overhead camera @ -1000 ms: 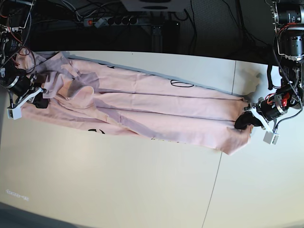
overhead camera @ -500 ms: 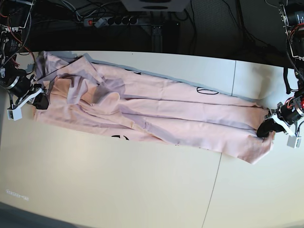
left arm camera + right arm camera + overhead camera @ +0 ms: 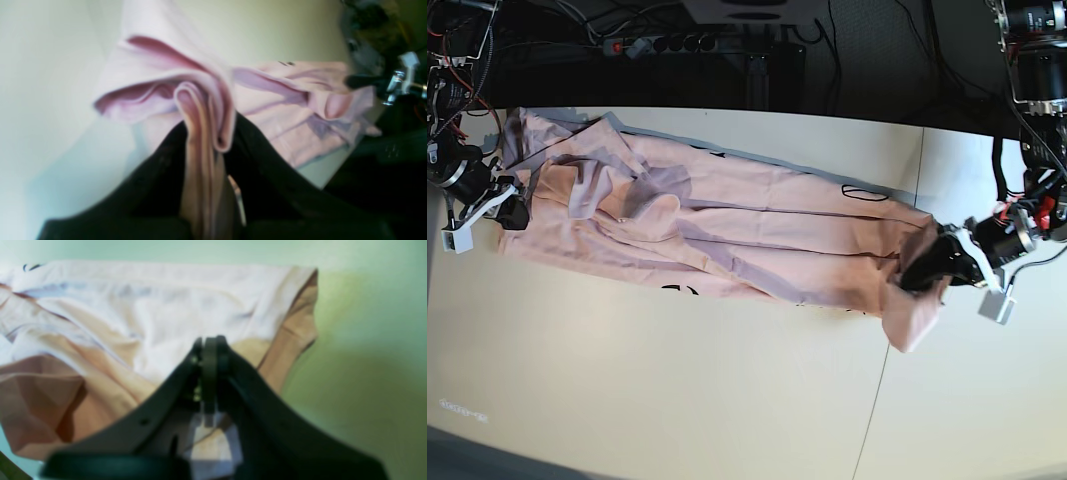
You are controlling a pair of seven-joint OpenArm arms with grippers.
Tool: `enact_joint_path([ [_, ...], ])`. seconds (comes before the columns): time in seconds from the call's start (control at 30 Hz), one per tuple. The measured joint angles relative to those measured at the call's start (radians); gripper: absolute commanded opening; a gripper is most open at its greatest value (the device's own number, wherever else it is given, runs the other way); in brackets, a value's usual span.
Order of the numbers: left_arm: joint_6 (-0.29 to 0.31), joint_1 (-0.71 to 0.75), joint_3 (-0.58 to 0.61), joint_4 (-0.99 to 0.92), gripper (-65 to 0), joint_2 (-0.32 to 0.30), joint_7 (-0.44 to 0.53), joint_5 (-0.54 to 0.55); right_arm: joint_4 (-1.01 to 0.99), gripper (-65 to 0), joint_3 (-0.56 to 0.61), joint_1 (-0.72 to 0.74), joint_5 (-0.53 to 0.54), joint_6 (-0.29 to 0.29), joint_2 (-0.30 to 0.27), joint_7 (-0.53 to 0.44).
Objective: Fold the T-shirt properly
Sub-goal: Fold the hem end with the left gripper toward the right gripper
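Observation:
My right gripper is near the crumpled T-shirt, so next my left gripper lays the hem over the T-shirt's band, then takes the raised fold (image 3: pixel 659 210) and smooths it flat.
The pale pink T-shirt (image 3: pixel 727 225) lies stretched in a long band across the white table (image 3: pixel 677 380), with bits of black lettering showing at its edges. At the band's right end my left gripper (image 3: pixel 924 270) is shut on a bunched fold of the hem. The left wrist view shows that pink cloth (image 3: pixel 283 93) pinched between the black fingers (image 3: pixel 166 173) of that gripper (image 3: pixel 206 143). My right gripper (image 3: pixel 515 213) sits at the crumpled left end. It is shut (image 3: pixel 210 343) at the T-shirt's edge (image 3: pixel 166 306), with pale cloth behind the fingertips.
A power strip (image 3: pixel 662 44) and cables lie behind the table's far edge. Dark arm bases stand at the upper left (image 3: pixel 452 90) and upper right (image 3: pixel 1037 70). A seam (image 3: pixel 882 390) splits the tabletop on the right.
My left gripper first pulled the hem out to the right, dragging the shirt along. It has since come back left, so the right end hangs slack and folded. The right gripper stayed put.

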State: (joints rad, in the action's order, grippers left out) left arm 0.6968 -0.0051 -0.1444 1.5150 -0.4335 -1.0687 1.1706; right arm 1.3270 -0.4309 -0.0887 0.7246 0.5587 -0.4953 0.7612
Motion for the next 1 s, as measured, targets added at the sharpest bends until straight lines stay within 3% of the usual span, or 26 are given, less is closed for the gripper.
enact_joint_path([
  [0.17, 0.0, 0.024, 0.154, 0.159, -65.0, 0.109, 0.008, -0.08, 0.001, -65.0, 0.0, 0.0, 0.001, 0.0, 0.0, -0.001],
  [0.47, 0.0, -0.023, 0.401, 0.177, -65.0, 0.281, 0.056, -0.319, 0.001, -65.0, 0.0, 0.0, 0.001, 0.0, 0.0, -0.001],
  [0.7, 0.0, -0.026, 0.428, 0.129, -65.0, 0.367, 0.105, -0.469, 0.001, -65.0, 0.0, 0.0, 0.002, 0.0, 0.0, 0.002],
  [0.9, 0.0, -0.029, 0.427, 0.047, -65.0, 0.417, 0.113, -0.478, 0.001, -65.0, 0.0, 0.0, 0.002, 0.0, 0.0, 0.003],
  [1.0, 0.0, -0.029, 0.426, 0.041, -43.9, 0.438, 0.121, -0.489, 0.001, -65.0, 0.0, 0.0, 0.001, 0.0, 0.0, 0.003],
])
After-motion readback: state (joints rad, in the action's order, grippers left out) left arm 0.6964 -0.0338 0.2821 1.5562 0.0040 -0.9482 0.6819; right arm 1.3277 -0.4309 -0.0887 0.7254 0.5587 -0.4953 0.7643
